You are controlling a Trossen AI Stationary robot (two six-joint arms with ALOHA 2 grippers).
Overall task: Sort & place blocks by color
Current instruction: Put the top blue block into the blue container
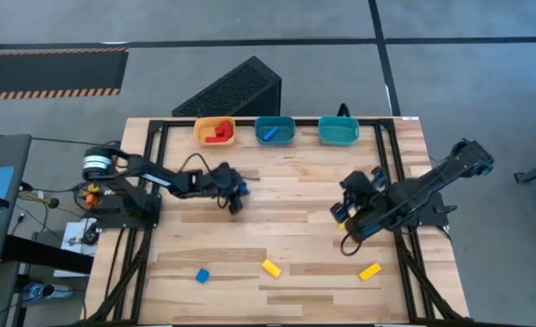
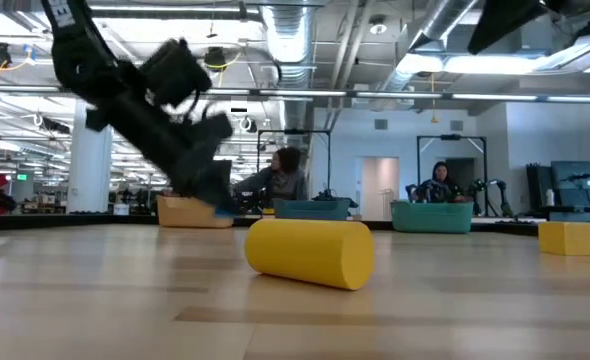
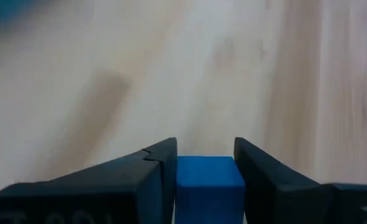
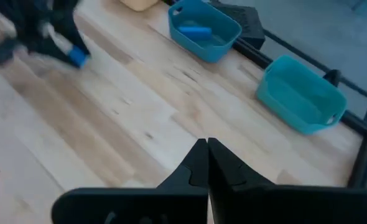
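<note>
My left gripper needs to release the blue block inside the blue bin (image 1: pixel 274 134), setting it free next to the blue block that is lying there.
My left gripper (image 1: pixel 239 191) (image 3: pixel 205 149) is over the middle-left of the table, shut on a blue block (image 3: pixel 208 183). The right wrist view also shows this block (image 4: pixel 78 57). My right gripper (image 1: pixel 342 216) (image 4: pixel 206 149) waits right of centre, shut and empty. Near the front edge a blue block (image 1: pixel 202 274) and two yellow blocks (image 1: pixel 271 267) (image 1: pixel 370 271) lie flat on the wood. The orange bin (image 1: pixel 215 131) holds red blocks. The blue bin (image 1: pixel 274 130) holds one blue block (image 4: pixel 194 29). The teal bin (image 1: pixel 338 132) shows nothing inside. My left gripper pinches the blue block by two opposite side faces (image 3: pixel 183 186), one finger on each. In the low view the gripper (image 2: pixel 210 195) slants down toward the table. Whether the block is clear of the wood, I cannot tell.
The three bins stand in a row along the far edge, inside a black frame (image 1: pixel 159 127). A dark ribbed wedge (image 1: pixel 236 86) sits behind them. Bare wood lies between the grippers and the bins. In the low view, people sit in the room beyond the table.
</note>
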